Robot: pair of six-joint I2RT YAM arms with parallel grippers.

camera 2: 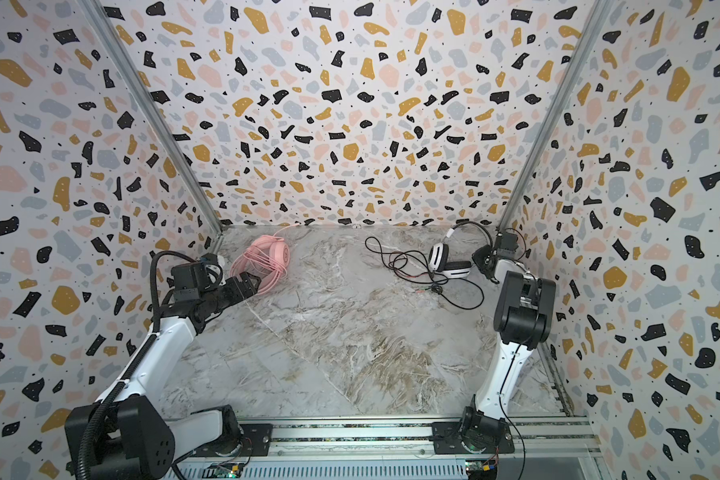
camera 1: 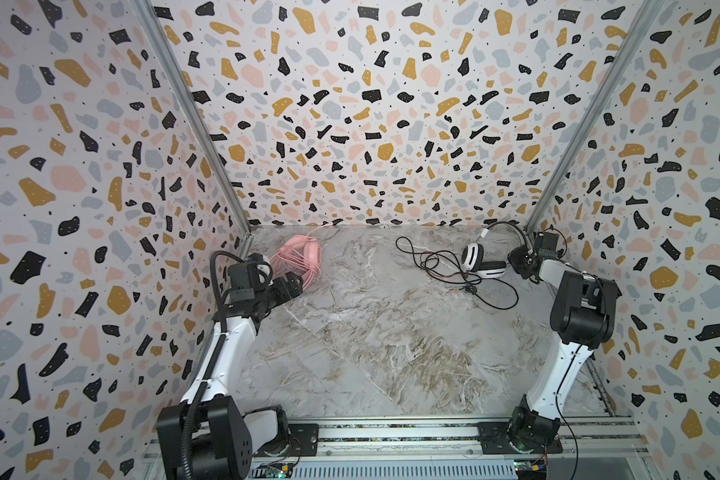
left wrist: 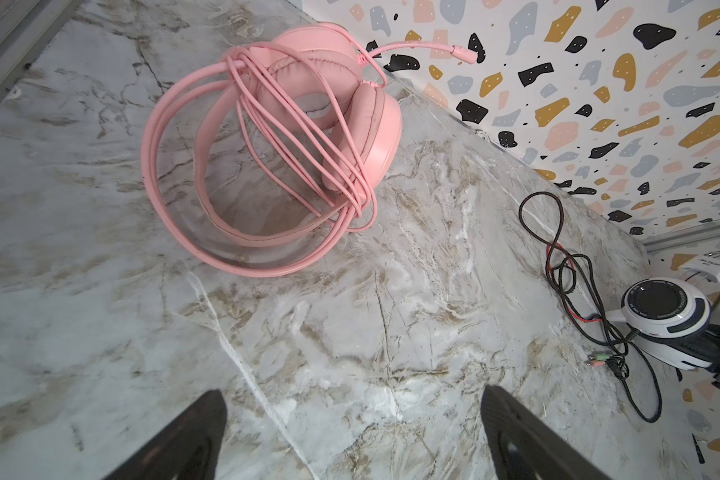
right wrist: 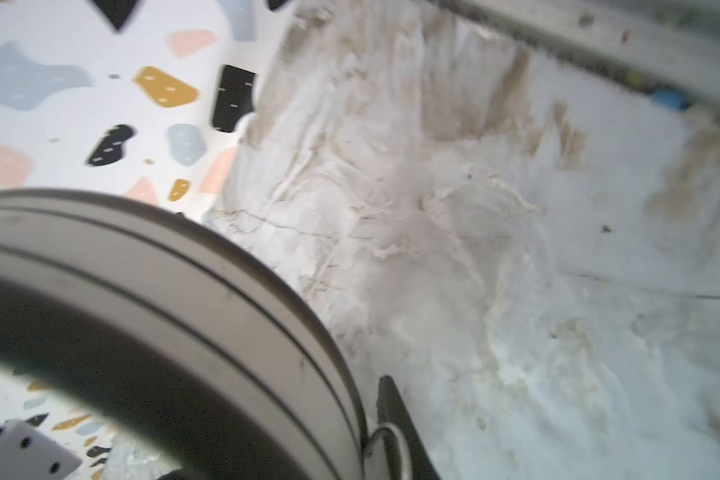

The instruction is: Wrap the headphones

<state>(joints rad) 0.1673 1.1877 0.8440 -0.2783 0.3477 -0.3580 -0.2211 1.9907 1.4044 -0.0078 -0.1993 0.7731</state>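
My left gripper should close on the headband's middle (camera 1: pixel 528 245) of the white-and-black headphones, near the spot where my right gripper is holding them now.
The pink headphones (camera 1: pixel 298 253) (camera 2: pixel 267 257) (left wrist: pixel 308 137) lie at the far left of the marble table, their pink cord looped around the band and cups. My left gripper (camera 1: pixel 296 283) (left wrist: pixel 352 399) is open and empty, just short of them on the near side. The white-and-black headphones (camera 1: pixel 481 262) (camera 2: pixel 447 259) (left wrist: pixel 666 320) sit at the far right. Their thin black and red cords (camera 1: pixel 441 266) sprawl loose across the table. My right gripper (camera 1: pixel 516 255) is shut on their headband (right wrist: pixel 184 299); one dark finger (right wrist: pixel 391 415) presses against the band's edge, the other is hidden behind it.
Patterned walls close in the table at the back and on both sides; both headsets lie close to the back wall (camera 1: pixel 371 166). The marble table (camera 1: pixel 371 340) stretches bare from the middle to the front rail (camera 1: pixel 391 436), where both arms are mounted.
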